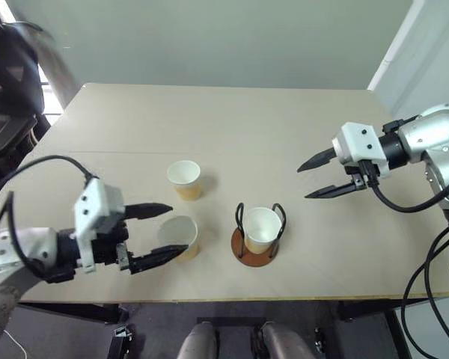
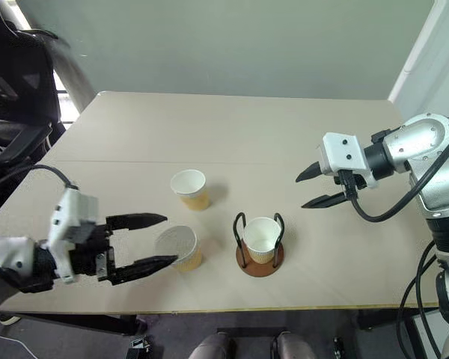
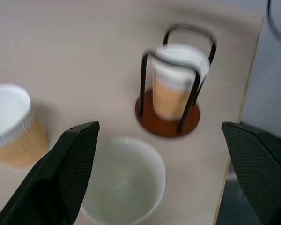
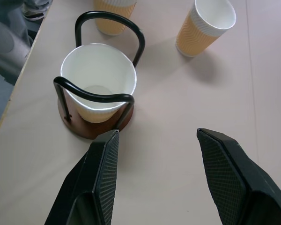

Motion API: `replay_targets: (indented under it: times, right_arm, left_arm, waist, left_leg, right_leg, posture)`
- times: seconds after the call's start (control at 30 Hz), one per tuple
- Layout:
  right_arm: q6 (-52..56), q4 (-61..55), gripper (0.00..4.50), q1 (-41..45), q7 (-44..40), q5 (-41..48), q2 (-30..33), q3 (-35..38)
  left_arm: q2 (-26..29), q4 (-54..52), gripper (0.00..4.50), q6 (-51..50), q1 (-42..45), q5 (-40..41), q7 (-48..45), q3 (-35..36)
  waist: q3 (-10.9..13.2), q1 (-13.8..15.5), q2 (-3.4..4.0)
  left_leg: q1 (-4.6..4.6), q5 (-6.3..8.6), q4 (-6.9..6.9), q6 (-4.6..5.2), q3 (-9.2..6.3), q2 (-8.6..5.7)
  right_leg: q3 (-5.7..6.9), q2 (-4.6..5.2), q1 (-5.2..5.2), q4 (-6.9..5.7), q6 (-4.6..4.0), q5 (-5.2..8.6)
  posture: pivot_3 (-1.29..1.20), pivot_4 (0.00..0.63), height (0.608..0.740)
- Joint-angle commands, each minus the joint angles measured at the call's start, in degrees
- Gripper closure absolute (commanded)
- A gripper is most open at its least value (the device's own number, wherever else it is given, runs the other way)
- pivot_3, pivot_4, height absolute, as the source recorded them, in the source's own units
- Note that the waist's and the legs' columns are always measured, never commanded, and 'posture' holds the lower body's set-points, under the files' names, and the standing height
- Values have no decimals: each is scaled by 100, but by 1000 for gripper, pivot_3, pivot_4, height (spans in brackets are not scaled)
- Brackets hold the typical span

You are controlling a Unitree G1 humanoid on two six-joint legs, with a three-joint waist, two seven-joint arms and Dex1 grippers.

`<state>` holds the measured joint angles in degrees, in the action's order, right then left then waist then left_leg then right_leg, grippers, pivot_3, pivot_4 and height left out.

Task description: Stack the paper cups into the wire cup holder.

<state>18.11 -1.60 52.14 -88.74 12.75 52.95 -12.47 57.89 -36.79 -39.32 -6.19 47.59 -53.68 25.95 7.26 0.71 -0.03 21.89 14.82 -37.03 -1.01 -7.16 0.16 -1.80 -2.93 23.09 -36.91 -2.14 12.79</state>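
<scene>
Next, I close my left gripper on the nearer loose paper cup's rim (image 1: 179,244) (image 3: 163,187), on the side facing the table's front edge, with one finger inside.
The wire cup holder (image 1: 256,250) stands near the table's front middle, and one paper cup (image 1: 261,228) sits upright inside its two black loops. A second paper cup (image 1: 179,236) stands to its left, close to the front edge. My left gripper (image 1: 165,232) is open, its fingertips (image 1: 163,209) still above that cup without touching it. A third paper cup (image 1: 185,179) stands further back. My right gripper (image 1: 313,178) hangs open and empty above the table, right of the holder. In the right wrist view the holder (image 4: 94,123) and its cup (image 4: 99,82) lie ahead.
The light wooden table (image 1: 232,120) has its front edge (image 1: 299,301) just in front of the holder. A dark chair (image 1: 11,82) stands off the table's left rear corner. Black cables (image 1: 404,202) trail from my right arm.
</scene>
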Motion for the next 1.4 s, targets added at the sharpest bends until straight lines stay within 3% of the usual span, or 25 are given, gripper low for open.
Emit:
replay_targets:
  times: [0.03,0.23,0.53,0.63,0.73,1.0,1.4]
  right_arm:
    - [101,-75,1848,154,-98,242,169,352]
    - [307,-360,1848,-168,-194,515,531,604]
    - [823,-905,1848,-671,41,871,880,1039]
    - [1212,-1019,1848,-975,-103,1343,1157,1456]
    - [1917,-1358,1848,-1649,-236,2259,1440,2360]
    - [2969,-2283,1848,-2948,528,3371,1395,3687]
    - [3108,-2737,1848,-3243,1163,3909,1550,4070]
  left_arm:
    - [59,45,0,417,176,-500,-185,-523]
    - [52,159,0,466,721,-621,-444,-1234]
    - [234,825,0,995,908,-1369,-946,-1597]
    - [132,974,0,1080,1055,-1470,-997,-1792]
    - [73,1131,0,1213,1196,-1644,-1107,-2042]
    - [-41,1574,0,1553,1573,-2046,-1360,-2449]
    - [-179,2185,0,1890,1843,-2480,-1681,-2826]
  waist:
    - [0,23,0]
    - [-1,75,-2]
    - [0,40,0]
    - [0,75,0]
    - [-2,127,-3]
    - [-2,77,-4]
    - [-2,41,-4]
  left_leg:
    - [0,-1,0,0,-1,-1]
    - [7,1,-4,-2,-1,-4]
    - [2,10,3,-14,0,0]
    - [6,10,-2,-12,0,-2]
    - [13,9,-4,-8,-1,-7]
    - [12,-16,-3,-59,9,-12]
    - [3,7,-12,-2,4,-21]
  right_leg:
    - [0,0,-1,0,0,0]
    - [1,0,-1,4,-1,0]
    - [1,0,1,0,0,1]
    - [-1,0,-1,4,3,2]
    - [-3,1,-4,11,17,10]
    - [-14,0,-24,9,33,46]
    - [-24,0,-27,8,58,59]
  posture:
    - [0,150,740]
    - [0,150,740]
    - [0,150,740]
    - [0,150,740]
    - [0,150,740]
    - [0,150,740]
    - [0,150,740]
